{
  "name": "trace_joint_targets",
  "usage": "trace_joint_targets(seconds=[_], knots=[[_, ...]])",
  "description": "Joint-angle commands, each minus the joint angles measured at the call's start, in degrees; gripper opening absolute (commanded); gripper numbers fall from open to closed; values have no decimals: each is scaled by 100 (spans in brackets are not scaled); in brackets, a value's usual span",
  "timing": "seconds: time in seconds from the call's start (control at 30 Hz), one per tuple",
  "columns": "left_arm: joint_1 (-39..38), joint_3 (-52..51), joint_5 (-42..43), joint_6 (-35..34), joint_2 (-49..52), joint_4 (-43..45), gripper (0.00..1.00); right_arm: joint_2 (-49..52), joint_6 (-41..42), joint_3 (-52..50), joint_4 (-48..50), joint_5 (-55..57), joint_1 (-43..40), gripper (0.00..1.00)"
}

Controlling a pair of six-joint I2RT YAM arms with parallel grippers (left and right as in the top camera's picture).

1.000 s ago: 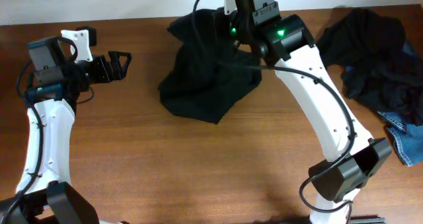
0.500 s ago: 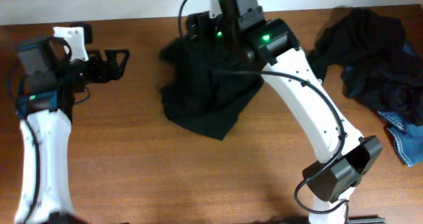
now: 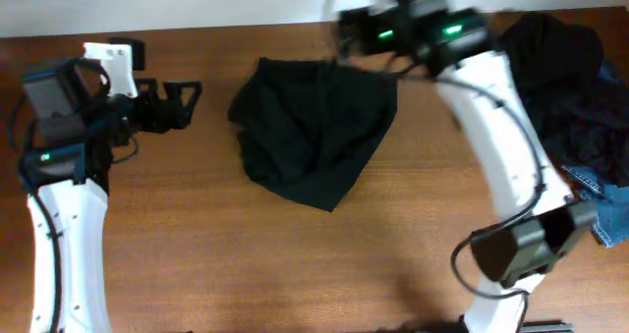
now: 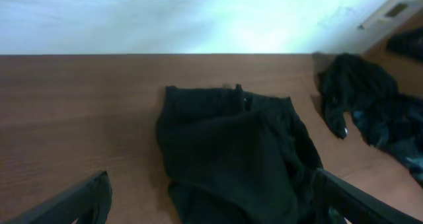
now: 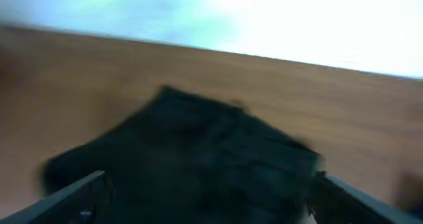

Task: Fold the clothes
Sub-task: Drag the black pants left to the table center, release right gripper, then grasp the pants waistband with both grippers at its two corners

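Observation:
The black garment's far corner (image 3: 390,85) (image 5: 310,159), the one nearest the heap of dark clothes, should be gripped by my right gripper next.
One of the clothes, a limp black garment (image 3: 314,127), lies crumpled on the wooden table just behind its middle. It also shows in the left wrist view (image 4: 231,158) and, blurred, in the right wrist view (image 5: 198,158). My right gripper (image 3: 346,28) hovers over the garment's far edge, blurred by motion, jaws open and holding nothing (image 5: 211,207). My left gripper (image 3: 182,102) hangs to the left of the garment, apart from it, open and pointing at it (image 4: 211,214). More dark clothes (image 3: 555,78) are heaped at the far right.
A blue denim piece (image 3: 604,205) lies at the right edge under the dark heap (image 4: 370,112). The table's far edge meets a pale wall (image 4: 198,19). The right arm's base (image 3: 521,249) stands at the front right.
My right gripper has opened and let go of the black garment, which has dropped and spread on the table. The right arm swung right. The left arm rose and shifted a little.

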Motion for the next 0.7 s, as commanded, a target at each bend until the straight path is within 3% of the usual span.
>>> trace_joint_targets(seconds=[0.0,0.1,0.4,0.67], knots=[[-153,55,59,330,310,31,96,142,149,9,-42,-793,-656,99],[-299,55,17,330,595,42,96,400,404,-81,-50,-876,-949,100],[-468,55,-138,328,942,87,96,1751,737,-83,33,-922,-1152,83],[-496,55,-380,330,962,313,96,2225,916,-83,256,-920,-1147,76]])
